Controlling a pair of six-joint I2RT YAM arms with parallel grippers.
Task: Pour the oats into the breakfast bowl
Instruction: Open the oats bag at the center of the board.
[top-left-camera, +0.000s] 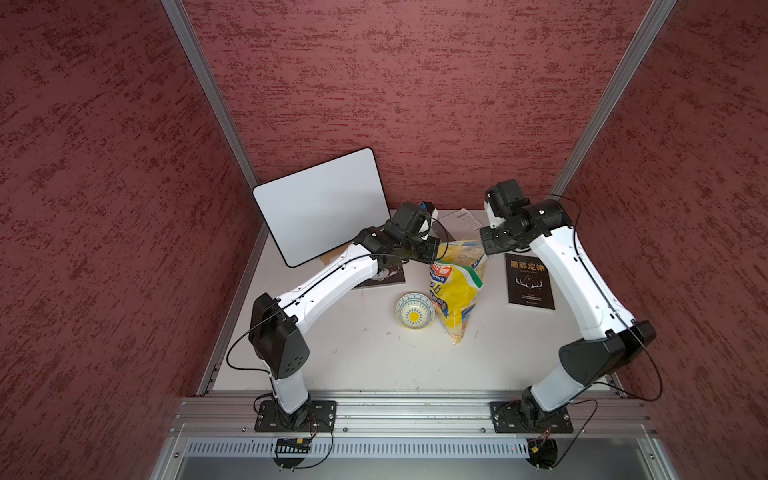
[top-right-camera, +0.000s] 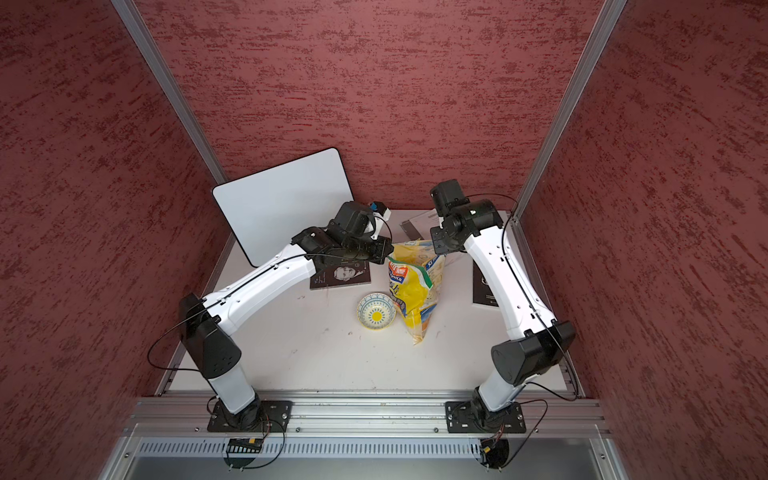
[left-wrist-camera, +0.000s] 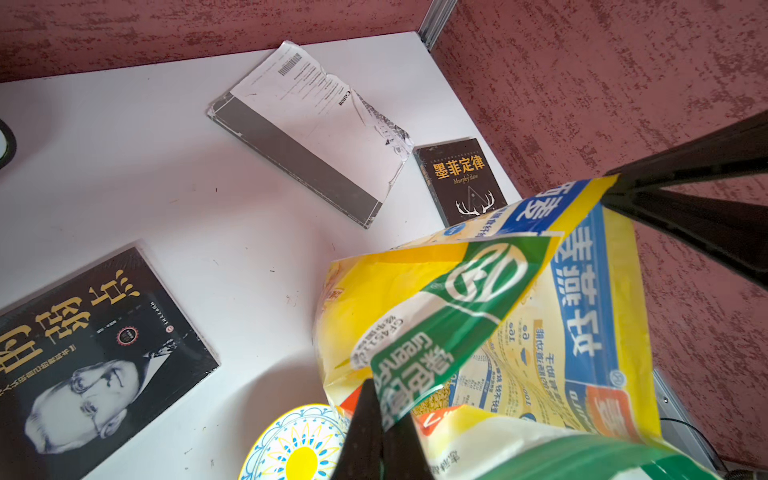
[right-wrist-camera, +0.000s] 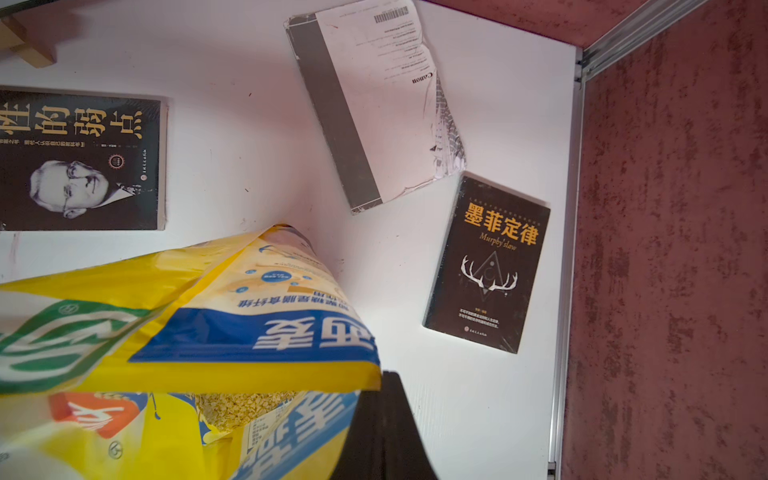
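The oats bag's yellow-blue edge folds over the bag's opening, so my right gripper needs to retake the bag's rim (right-wrist-camera: 360, 374) close by and spread the opening wide before pouring.
The yellow oats bag (top-left-camera: 455, 291) stands on the table with its mouth held open, right next to the breakfast bowl (top-left-camera: 414, 316). My left gripper (top-left-camera: 434, 257) is shut on the green-banded rim of the bag (left-wrist-camera: 419, 374). My right gripper (top-left-camera: 486, 247) is shut on the opposite corner of the rim (right-wrist-camera: 291, 374). Pale oats (right-wrist-camera: 245, 409) show inside the bag in both wrist views. The bowl (left-wrist-camera: 299, 449) sits below the left gripper (left-wrist-camera: 380, 399), and what shows of its inside holds no oats. In the right wrist view the right gripper (right-wrist-camera: 386, 386) pinches the yellow-blue edge.
A white board (top-left-camera: 320, 208) leans against the back left wall. A dark book with a face (left-wrist-camera: 95, 357) lies under the left arm. A black book with antlers (top-left-camera: 530, 280) lies on the right, and a torn Canon booklet (left-wrist-camera: 307, 129) lies at the back.
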